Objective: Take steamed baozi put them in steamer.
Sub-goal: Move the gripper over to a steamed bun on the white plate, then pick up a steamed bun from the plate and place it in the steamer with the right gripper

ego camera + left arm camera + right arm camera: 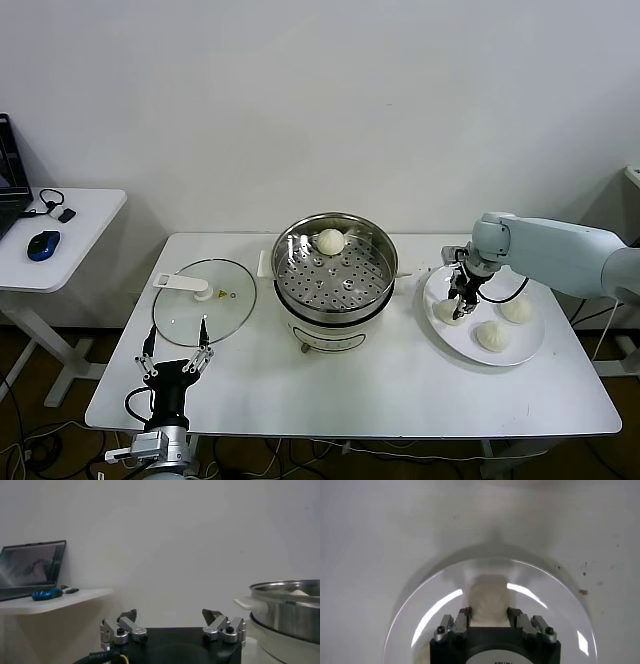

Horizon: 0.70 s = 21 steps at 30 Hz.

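Note:
My right gripper should release the baozi, still down at the white plate, on the side of the steamer tray point(297, 271) that is closest to the glass lid.
The steel steamer point(335, 268) stands mid-table with one cream baozi point(330, 240) on its perforated tray; its shiny wall point(290, 607) shows in the left wrist view. On the white plate point(525, 350) at the right lie three more baozi. My right gripper point(458, 303) reaches down over the plate's left side and is shut on one baozi point(490, 599), whose sides sit between the fingers point(463, 617). The other two baozi point(492, 335) point(517, 309) lie free beside it. My left gripper point(176, 350) waits open at the table's front left, holding nothing.
A flat glass lid point(205, 300) with a white handle lies left of the steamer, just behind my left gripper. A side table point(60, 240) at far left carries a blue mouse point(43, 244) and a laptop point(31, 570). Cables hang under the tables.

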Tool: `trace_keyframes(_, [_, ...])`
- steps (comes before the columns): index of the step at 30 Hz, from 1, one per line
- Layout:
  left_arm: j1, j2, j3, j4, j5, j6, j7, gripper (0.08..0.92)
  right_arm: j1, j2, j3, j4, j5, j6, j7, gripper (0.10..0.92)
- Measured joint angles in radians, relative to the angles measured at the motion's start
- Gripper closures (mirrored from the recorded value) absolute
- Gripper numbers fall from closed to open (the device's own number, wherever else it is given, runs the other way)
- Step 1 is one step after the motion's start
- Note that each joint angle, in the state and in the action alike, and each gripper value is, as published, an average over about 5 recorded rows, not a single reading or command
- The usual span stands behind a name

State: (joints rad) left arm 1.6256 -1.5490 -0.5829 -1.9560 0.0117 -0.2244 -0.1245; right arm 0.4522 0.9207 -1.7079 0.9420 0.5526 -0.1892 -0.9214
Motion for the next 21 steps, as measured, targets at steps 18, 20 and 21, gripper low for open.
trace_keyframes(18, [0.004,0.005,0.014,-0.023,0.000,0.010,0.004,0.177,0.340,0.018,-0.181,0.190,0.125,-0.011,-0.038,0.508])
trace_keyframes(20, [0.003,0.006,0.017,-0.025,0.000,0.011,0.004,0.177,0.394,0.026,-0.204,0.224,0.154,-0.016,-0.040,0.508])
trace_keyframes(21, [0.002,0.007,0.019,-0.025,0.000,0.012,0.004,0.177,0.421,0.032,-0.213,0.240,0.169,-0.019,-0.041,0.508])
